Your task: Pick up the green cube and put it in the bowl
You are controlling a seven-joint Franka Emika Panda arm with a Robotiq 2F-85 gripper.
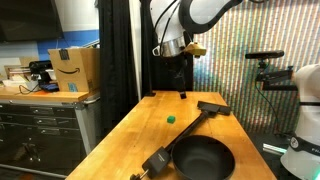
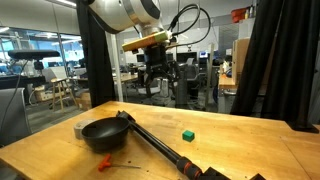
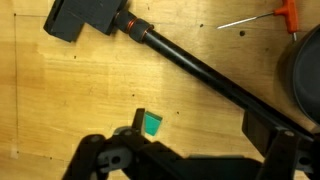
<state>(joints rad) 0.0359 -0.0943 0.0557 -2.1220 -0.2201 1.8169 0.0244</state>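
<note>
The robot's gripper should close on the opposite sides of the green cube (image 1: 171, 119) (image 3: 152, 123), which is lying on the wooden table next to the long black rod.
The green cube (image 3: 152, 124) lies on the wooden table; it shows in both exterior views (image 1: 171, 118) (image 2: 187, 134). The bowl is a round black pan (image 1: 203, 157) (image 2: 103, 132); its rim shows at the right edge of the wrist view (image 3: 305, 80). My gripper (image 3: 200, 128) is open and empty. In the wrist view the cube sits just beside one finger, at the edge of the jaw gap. In both exterior views the gripper (image 1: 181, 92) (image 2: 160, 92) hangs well above the table, apart from the cube.
A long black rod (image 3: 200, 70) with a flat black brush-like head (image 3: 88, 17) (image 1: 213, 107) lies across the table between cube and pan. A small red-handled tool (image 3: 285, 15) lies near the pan. A black curtain (image 1: 118, 50) hangs behind the table (image 1: 120, 135).
</note>
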